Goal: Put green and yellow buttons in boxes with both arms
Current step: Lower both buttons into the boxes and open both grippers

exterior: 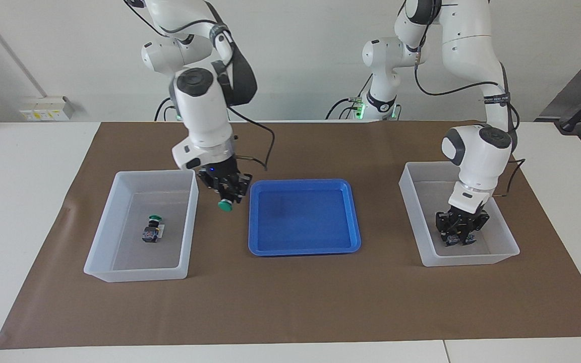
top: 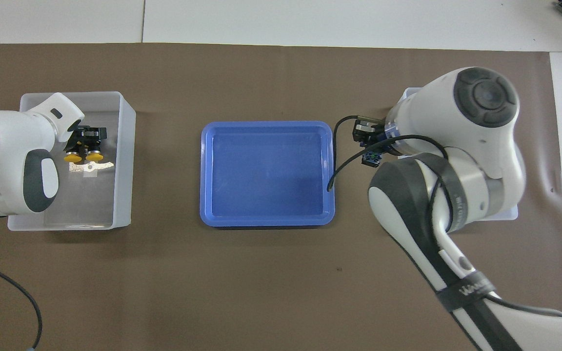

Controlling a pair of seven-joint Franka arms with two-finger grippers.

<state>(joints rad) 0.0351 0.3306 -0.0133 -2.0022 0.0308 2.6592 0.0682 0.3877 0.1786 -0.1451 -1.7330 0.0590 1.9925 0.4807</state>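
Observation:
The robot's right gripper needs to set the green button down beside the other green button in the box (top: 429, 181) under that arm.
My right gripper (exterior: 228, 195) is shut on a green button (exterior: 226, 204) and holds it in the air over the gap between the blue tray and the box (exterior: 119, 262) at the right arm's end. A second green button (exterior: 152, 229) lies in that box. In the overhead view the right arm covers most of this box (top: 410, 93); the right gripper (top: 370, 146) and the held button's blue body (top: 371, 157) show beside the tray. My left gripper (exterior: 459, 236) is low inside the other box (exterior: 472, 259). The overhead view shows the left gripper (top: 86, 137) there, with two yellow buttons (top: 71, 157) (top: 94, 156) side by side at it.
A shallow blue tray (exterior: 304, 249) sits between the two boxes and holds nothing. A brown mat (exterior: 290, 302) covers the table. The left arm's white base with a green light (exterior: 381, 106) stands at the robots' edge. A white label (top: 90, 167) lies in the left-end box.

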